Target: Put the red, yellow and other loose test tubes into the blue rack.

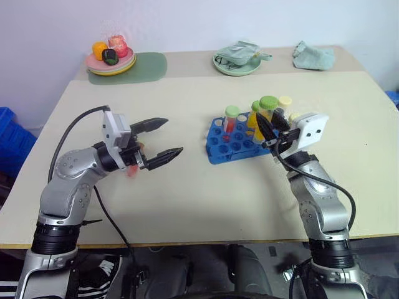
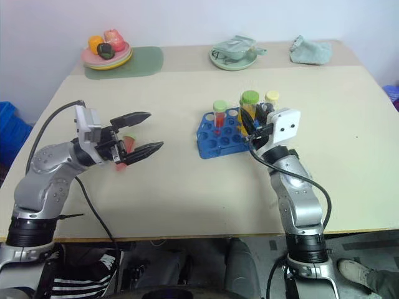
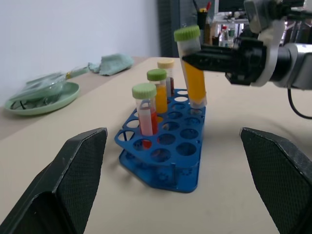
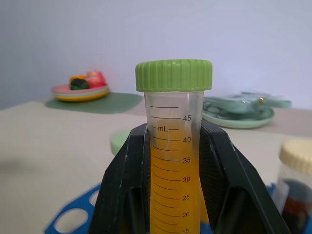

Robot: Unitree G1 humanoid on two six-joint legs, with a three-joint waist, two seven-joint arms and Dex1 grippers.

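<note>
My right gripper is going to release the yellow tube, now nearly upright at the rack, in the near-side hole of the blue rack (image 1: 259,141), before the orange tube.
The blue rack (image 1: 234,148) stands right of the table's middle. It holds a red tube with a green cap (image 3: 145,114), an orange one (image 3: 157,90) and a dark one with a cream cap (image 3: 165,68). My right gripper (image 1: 260,121) is shut on a yellow tube with a green cap (image 3: 192,68). That tube is nearly upright, its lower end at a hole on the rack's near right side. My left gripper (image 1: 171,137) hangs open to the left of the rack, pointing at it. A reddish thing (image 2: 120,164) shows under its base, mostly hidden.
A plate of toy fruit (image 1: 111,59) on a green mat (image 1: 143,67) sits at the far left. A green dish with a cloth (image 1: 239,59) and a folded cloth (image 1: 313,57) lie at the back right. A blue crate (image 1: 9,134) stands beyond the table's left edge.
</note>
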